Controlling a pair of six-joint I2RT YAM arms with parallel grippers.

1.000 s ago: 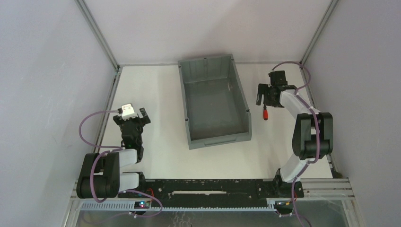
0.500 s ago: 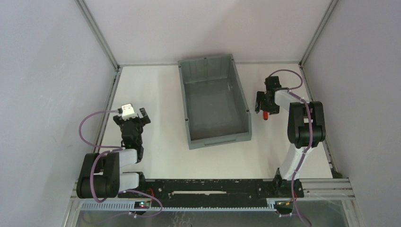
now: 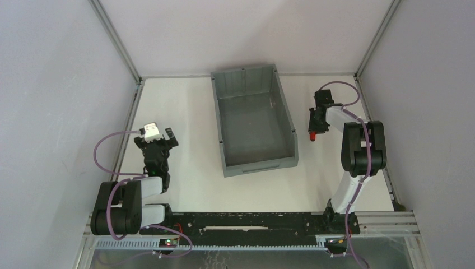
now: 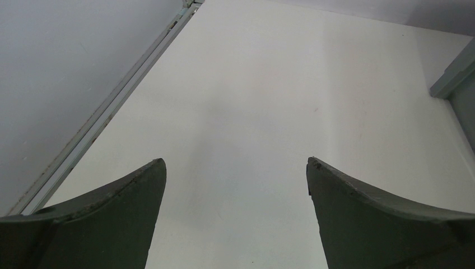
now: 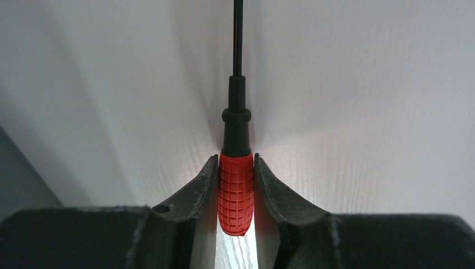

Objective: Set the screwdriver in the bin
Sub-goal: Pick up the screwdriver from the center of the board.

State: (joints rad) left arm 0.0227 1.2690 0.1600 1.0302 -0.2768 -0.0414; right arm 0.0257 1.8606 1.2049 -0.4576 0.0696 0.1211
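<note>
The robot's right gripper should set the screwdriver down on the middle of the grey bin's bottom (image 3: 259, 129).
The screwdriver (image 5: 236, 190) has a short red grid-patterned handle and a thin black shaft pointing away from the wrist camera, low over the white table. My right gripper (image 5: 236, 159) is shut on that red handle, both fingers pressed against its sides. From above, the right gripper (image 3: 314, 130) sits just right of the bin, with the red handle end (image 3: 312, 136) showing below it. The grey bin (image 3: 285, 120) stands at the table's middle back, nothing visible inside. My left gripper (image 3: 161, 137) hovers open over bare table at the left; its fingers (image 4: 112, 218) stand far apart.
Grey enclosure walls and metal frame rails (image 3: 131, 109) close in the table on the left, right and back. The bin's corner (image 4: 453, 78) shows at the right edge of the left wrist view. White table surface (image 3: 185, 112) lies between the left arm and the bin.
My right gripper came down over the screwdriver beside the bin and closed from wide open onto its red handle. The left arm has not moved.
</note>
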